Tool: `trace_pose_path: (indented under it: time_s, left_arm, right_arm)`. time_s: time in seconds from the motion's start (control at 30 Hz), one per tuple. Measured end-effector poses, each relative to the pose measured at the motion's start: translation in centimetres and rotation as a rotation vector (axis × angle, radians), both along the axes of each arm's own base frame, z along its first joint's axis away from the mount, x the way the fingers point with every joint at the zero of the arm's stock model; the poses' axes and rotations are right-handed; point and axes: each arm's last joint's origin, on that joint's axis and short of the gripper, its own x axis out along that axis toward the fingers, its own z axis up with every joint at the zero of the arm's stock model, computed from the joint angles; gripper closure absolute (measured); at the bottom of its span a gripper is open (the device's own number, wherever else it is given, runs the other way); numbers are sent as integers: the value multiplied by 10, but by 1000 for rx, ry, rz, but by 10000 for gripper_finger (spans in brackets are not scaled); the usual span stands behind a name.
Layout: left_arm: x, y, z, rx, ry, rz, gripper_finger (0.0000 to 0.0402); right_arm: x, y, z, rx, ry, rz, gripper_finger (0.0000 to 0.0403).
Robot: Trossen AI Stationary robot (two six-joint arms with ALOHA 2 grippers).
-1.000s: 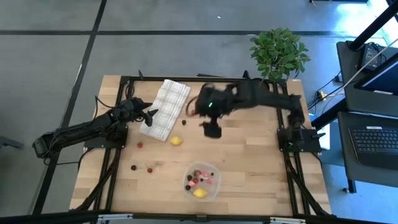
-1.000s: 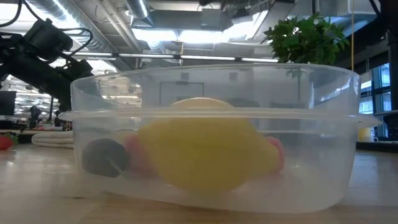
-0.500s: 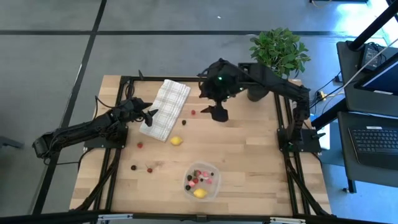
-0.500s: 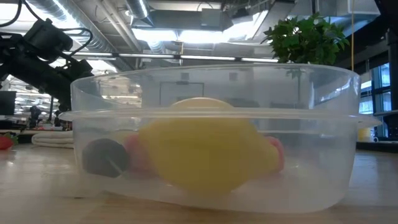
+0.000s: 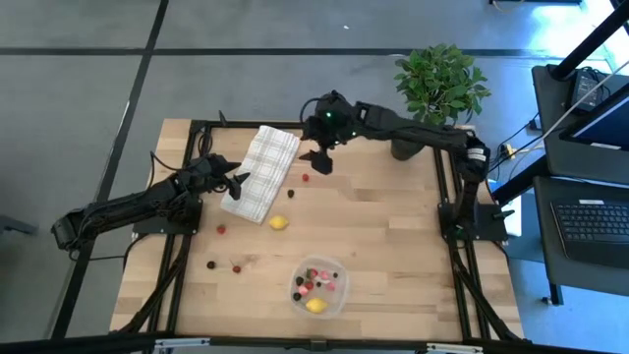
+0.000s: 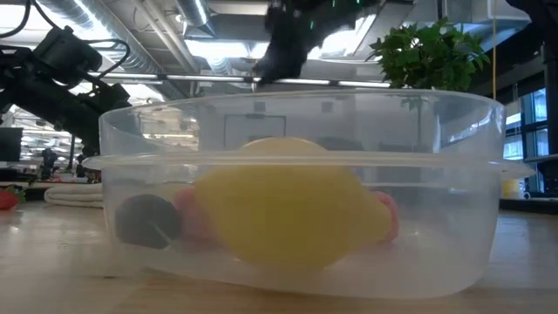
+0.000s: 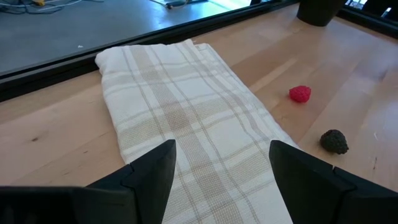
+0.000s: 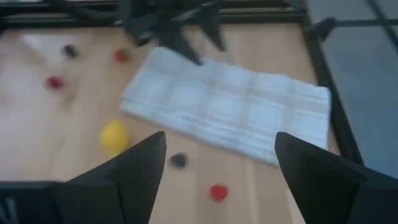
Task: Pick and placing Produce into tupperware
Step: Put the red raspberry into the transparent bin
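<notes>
The red berry [image 5: 305, 178] [image 8: 218, 191] between the dark berry and the far edge of the table is next, and my right gripper should close around its sides.
The tupperware [image 5: 318, 285], a clear round bowl near the table's front edge, holds a yellow lemon [image 6: 288, 214] and several berries. Loose produce lies on the wood: a lemon [image 5: 279, 222], a red berry [image 5: 306, 179], a dark berry [image 5: 292, 193] and three small ones [image 5: 222, 229] farther left. My right gripper [image 5: 319, 162] hovers open above the red berry [image 8: 217, 191] and the dark berry [image 8: 178, 160], beside the checked cloth [image 5: 260, 172]. My left gripper [image 5: 239, 179] rests open at the cloth's left edge [image 7: 180, 118], holding nothing.
A potted green plant [image 5: 439, 84] stands at the far right corner. The folded checked cloth [image 8: 230, 106] lies flat at the far left. Black frame rails [image 5: 187, 246] run along both sides of the table. Bare wood lies between the cloth and the tupperware.
My right gripper has swung from over the table's middle toward the far left, sinking toward the red and dark berries beside the cloth, and has come into the low view at the top. It stays open. The left arm and all produce have kept still.
</notes>
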Motion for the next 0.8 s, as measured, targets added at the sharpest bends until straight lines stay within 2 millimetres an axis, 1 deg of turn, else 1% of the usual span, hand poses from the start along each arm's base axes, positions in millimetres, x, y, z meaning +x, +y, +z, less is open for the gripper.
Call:
trace_pose_path:
  time_s: [0.1, 0.23, 0.43, 0.63, 0.8]
  left_arm:
    - [0, 0, 0, 0, 0, 0, 151]
    - [0, 0, 0, 0, 0, 0, 151]
    - [0, 0, 0, 4, 4, -3, 151]
    - [0, 0, 0, 9, 6, 3, 151]
    - [0, 0, 0, 9, 7, 3, 151]
  right_arm:
    - [3, -9, -31, 10, -66, -43, 101]
    - [-1, -10, -73, 28, -115, -74, 101]
    - [-14, -9, -120, 18, -144, -203, 101]
    - [-27, -4, -147, 82, -171, -261, 101]
    - [-32, 7, -159, 98, -188, -256, 101]
